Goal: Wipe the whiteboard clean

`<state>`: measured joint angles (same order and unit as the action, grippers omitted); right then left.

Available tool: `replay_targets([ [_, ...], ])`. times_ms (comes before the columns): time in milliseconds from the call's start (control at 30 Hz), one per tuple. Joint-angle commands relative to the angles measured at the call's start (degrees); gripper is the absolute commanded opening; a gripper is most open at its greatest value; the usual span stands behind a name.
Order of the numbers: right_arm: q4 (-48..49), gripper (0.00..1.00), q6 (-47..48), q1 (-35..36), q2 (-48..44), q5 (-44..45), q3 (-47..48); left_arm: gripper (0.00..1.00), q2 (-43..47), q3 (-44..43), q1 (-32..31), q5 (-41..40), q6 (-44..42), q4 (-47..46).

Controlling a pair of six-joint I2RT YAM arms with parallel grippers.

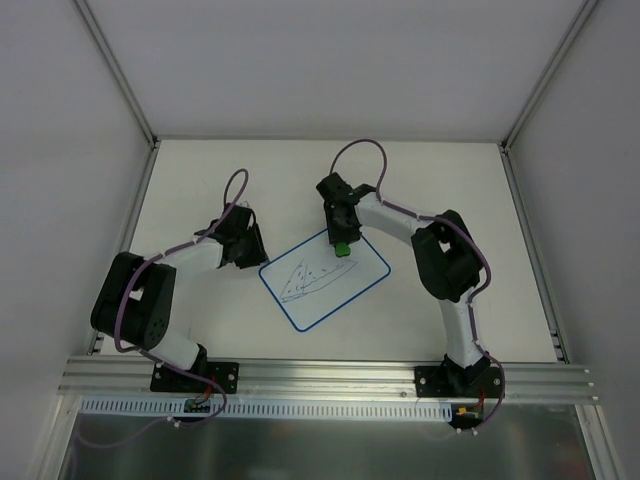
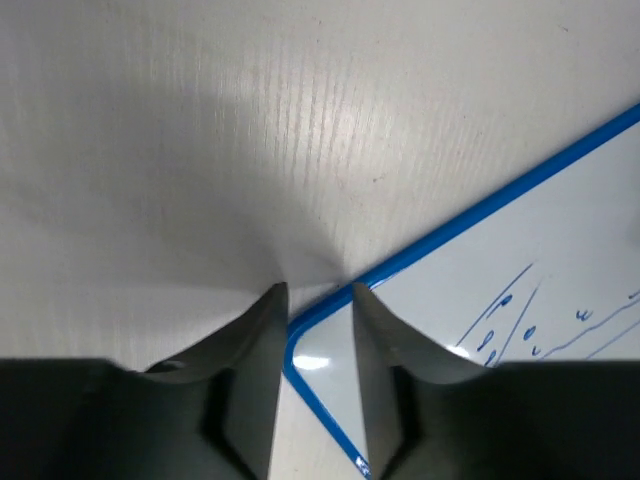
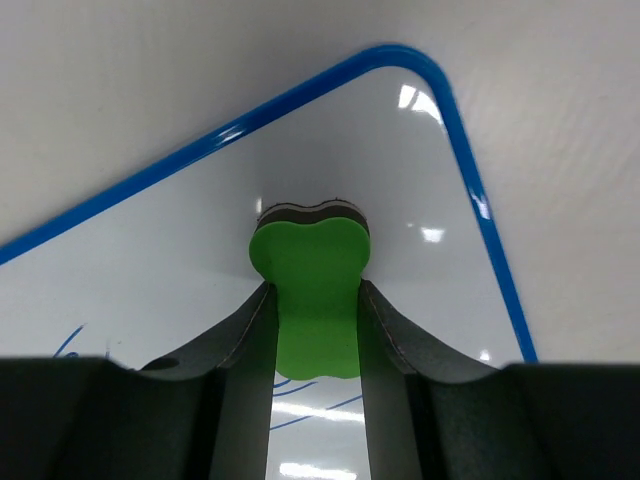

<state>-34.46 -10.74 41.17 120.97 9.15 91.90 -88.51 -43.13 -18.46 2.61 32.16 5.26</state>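
Observation:
The whiteboard's corner sits loose inside the left gripper's open fingers, so the robot should pinch the whiteboard's blue rim (image 2: 325, 307) there to hold it steady while the right gripper wipes.
The whiteboard (image 1: 350, 282) lies tilted on the table, white with a blue rim, with blue line scribbles (image 1: 308, 277) on its left half. My right gripper (image 1: 342, 240) is shut on a green eraser (image 1: 342, 248), whose dark felt end rests on the board's far part. In the right wrist view the eraser (image 3: 310, 262) sits between the fingers above the whiteboard (image 3: 180, 230), near its rounded corner. My left gripper (image 1: 259, 260) stands at the board's left corner. Its narrowly open jaws straddle the whiteboard corner (image 2: 312, 360), one fingertip (image 2: 272, 300) on the table.
White walls and metal frame posts (image 1: 118, 72) close in the table at the back and sides. An aluminium rail (image 1: 320, 378) runs along the near edge by both arm bases. Purple cables loop over each arm.

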Motion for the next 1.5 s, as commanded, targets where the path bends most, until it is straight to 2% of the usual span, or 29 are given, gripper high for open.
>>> replay_targets([
  [0, -4.1, 0.0, 1.1, -1.1, -0.3, 3.0, -2.2, 0.37, 2.6, 2.6, -0.6, -0.3, -1.2, 4.1],
  [33, -4.0, 0.0, 1.7, -1.1, -0.2, 3.1, -2.2, 0.45, 3.2, 3.2, -0.6, -0.2, -1.5, 4.0],
  [67, -3.9, 0.0, 2.0, -1.3, -0.1, 3.1, -2.2, 0.46, 3.4, 3.5, -0.6, -0.1, -1.5, 4.1],
  [267, -2.0, 0.0, 3.1, -1.4, -0.3, 1.3, -3.1, 0.48, 6.4, 5.7, -0.7, -1.5, -2.4, 4.9],
  [733, -0.7, 0.0, 3.4, -1.4, -1.7, 0.2, -4.4, 0.19, 0.0, 2.4, -3.9, -2.1, -4.4, 7.0],
  [833, -0.7, 0.0, 3.3, -1.4, -2.2, 0.0, -4.8, 0.16, -0.1, 2.4, -4.5, -2.3, -4.2, 7.9],
  [900, -0.6, 0.0, 3.2, -1.4, -2.4, -0.1, -5.0, 0.02, -0.3, 2.5, -4.7, -2.3, -4.0, 8.5],
  [933, -0.6, 0.0, 3.1, -1.3, -2.6, -0.3, -5.1, 0.0, -0.3, 2.6, -4.8, -2.3, -3.9, 8.6],
  [1033, -0.6, 0.0, 1.3, 0.4, -2.3, -1.1, -5.1, 0.0, -0.9, 2.2, -5.0, -2.3, -3.8, 8.9],
  [1300, -2.0, 0.0, -4.1, 12.2, 4.6, -5.4, 1.4, 0.0, -0.7, 2.0, -5.1, -4.3, -1.9, 9.4],
  [1400, -4.7, 0.0, -4.8, 13.3, 5.3, -4.1, 3.1, 0.0, -0.6, 1.9, -5.1, -5.2, -1.2, 9.4],
  [1467, -4.7, 0.0, -6.7, 10.8, 3.8, -2.6, 0.9, 0.0, -0.4, 1.9, -5.1, -5.8, -0.6, 9.8],
])
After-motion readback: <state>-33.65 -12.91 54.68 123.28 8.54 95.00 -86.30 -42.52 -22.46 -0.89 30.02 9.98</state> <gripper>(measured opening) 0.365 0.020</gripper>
